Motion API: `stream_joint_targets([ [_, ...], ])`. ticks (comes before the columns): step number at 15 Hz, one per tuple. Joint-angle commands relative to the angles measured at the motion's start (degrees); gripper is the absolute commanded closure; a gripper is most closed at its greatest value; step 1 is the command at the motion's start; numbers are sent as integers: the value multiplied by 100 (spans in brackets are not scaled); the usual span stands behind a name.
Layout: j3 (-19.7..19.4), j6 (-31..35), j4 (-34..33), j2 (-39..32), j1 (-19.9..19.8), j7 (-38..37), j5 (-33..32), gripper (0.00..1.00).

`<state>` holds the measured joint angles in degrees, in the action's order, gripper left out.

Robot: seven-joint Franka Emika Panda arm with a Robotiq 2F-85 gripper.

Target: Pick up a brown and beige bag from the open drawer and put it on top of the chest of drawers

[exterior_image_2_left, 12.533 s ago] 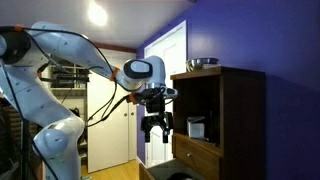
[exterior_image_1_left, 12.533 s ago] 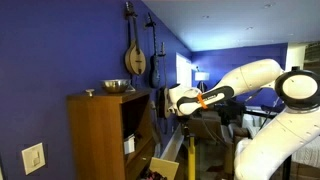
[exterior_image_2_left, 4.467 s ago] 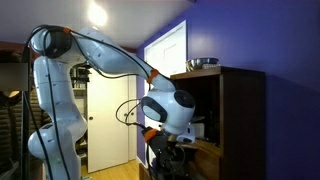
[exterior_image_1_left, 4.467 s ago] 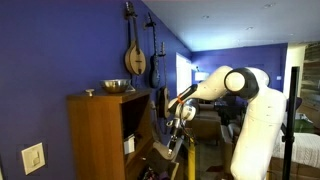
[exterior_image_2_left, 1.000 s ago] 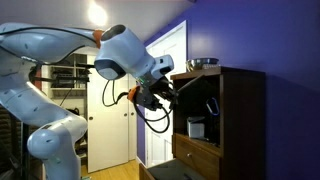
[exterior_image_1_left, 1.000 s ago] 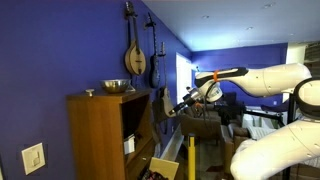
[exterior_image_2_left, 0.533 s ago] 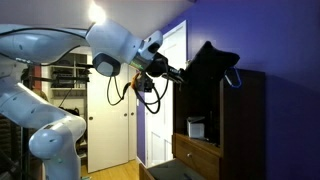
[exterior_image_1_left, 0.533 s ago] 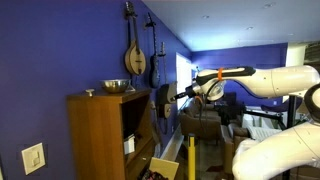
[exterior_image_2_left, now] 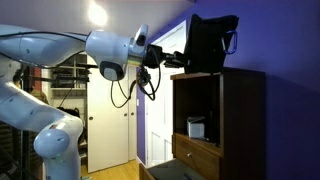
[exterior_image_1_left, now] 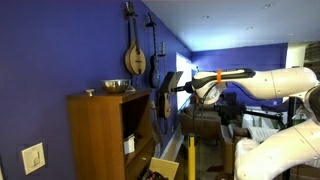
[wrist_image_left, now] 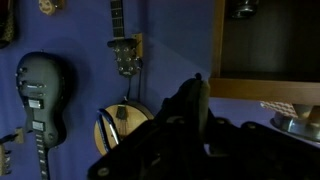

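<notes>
I will use my gripper to set the bag down on the chest top beside the shiny metal bowl point(exterior_image_1_left: 141, 87) point(wrist_image_left: 243, 99). The bag is still held out in front of the chest, so it's too early to let go.
The bag point(exterior_image_2_left: 210, 42) shows as a dark, limp shape held up in the air, out in front of the flat top of the chest of drawers point(exterior_image_2_left: 240, 110). My gripper point(exterior_image_2_left: 186, 56) is shut on its near side, reaching in level from the side. In the wrist view the bag point(wrist_image_left: 190, 105) sticks up dark between the jaws of the gripper point(wrist_image_left: 190, 128). In an exterior view the gripper point(exterior_image_1_left: 171, 86) is beside the top front corner of the chest point(exterior_image_1_left: 100, 135). The open drawer point(exterior_image_1_left: 160, 166) juts out at the bottom, its front point(exterior_image_2_left: 196, 156) seen in both exterior views.
A shiny metal bowl point(exterior_image_1_left: 117, 87) stands on the chest top, and its rim point(wrist_image_left: 300, 126) shows at the wrist view's right edge. String instruments point(exterior_image_1_left: 134, 55) hang on the blue wall behind. A small white box point(exterior_image_2_left: 196, 127) sits on the chest's middle shelf.
The arm has lifted the bag from beside the chest's upper shelf to above the level of its top and carried it toward the chest. The gripper has stayed shut.
</notes>
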<state>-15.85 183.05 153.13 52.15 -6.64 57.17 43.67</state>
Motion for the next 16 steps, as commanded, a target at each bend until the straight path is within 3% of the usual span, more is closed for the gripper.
stream_joint_targets([
  [1, -67, 54, 89, -5, 147, -26, 79, 98],
  [4, -466, 30, 52, 409, 1138, -50, 295, 98],
  [6, -556, -112, -103, 590, 1516, -51, 214, 98],
  [10, -671, 398, -654, 745, 2438, -202, 264, 98],
  [11, -640, 527, -822, 593, 2542, -357, 303, 98],
  [13, -648, 173, -1025, 211, 2444, -534, 209, 98],
  [14, -620, 292, -693, 588, 2402, -394, 126, 90],
  [16, -625, 246, -789, 406, 2418, -472, 126, 90],
])
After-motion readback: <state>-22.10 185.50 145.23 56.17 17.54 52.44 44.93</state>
